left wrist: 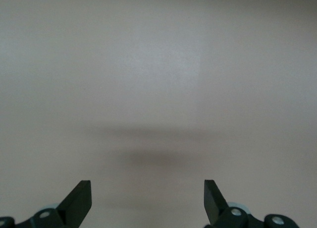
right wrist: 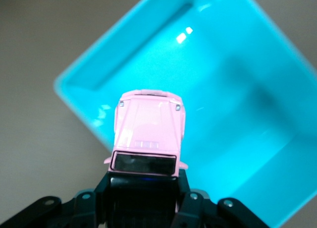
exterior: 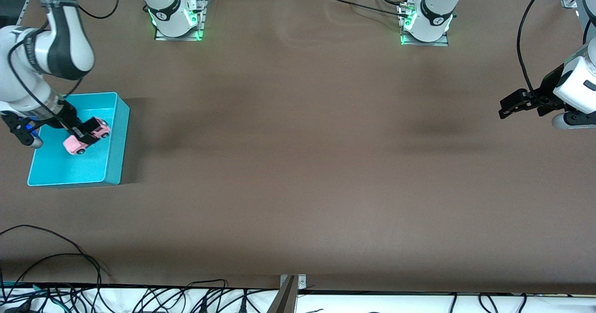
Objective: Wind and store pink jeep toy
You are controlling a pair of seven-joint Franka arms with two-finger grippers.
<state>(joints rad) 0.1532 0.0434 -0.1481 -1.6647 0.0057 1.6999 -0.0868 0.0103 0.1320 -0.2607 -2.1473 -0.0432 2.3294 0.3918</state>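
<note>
I will use my right gripper to set the pink jeep toy down on the turquoise bin's bottom, toward the arm bases (exterior: 77,126).
The pink jeep toy (exterior: 86,137), light pink with a black roof, hangs in my right gripper (exterior: 91,130) over the turquoise bin (exterior: 116,138) at the right arm's end of the table. The gripper is shut on the jeep's black rear part. In the right wrist view the jeep (right wrist: 148,131) points away from the fingers (right wrist: 190,200), over the bin's rim and floor (right wrist: 223,89). My left gripper (exterior: 507,109) waits open and empty above bare table at the left arm's end; its fingertips (left wrist: 79,200) stand wide apart in the left wrist view.
The brown table (exterior: 298,164) spreads between the two arms. The arm bases (exterior: 174,10) stand along the edge farthest from the front camera. Cables (exterior: 70,294) lie along the edge nearest the front camera.
</note>
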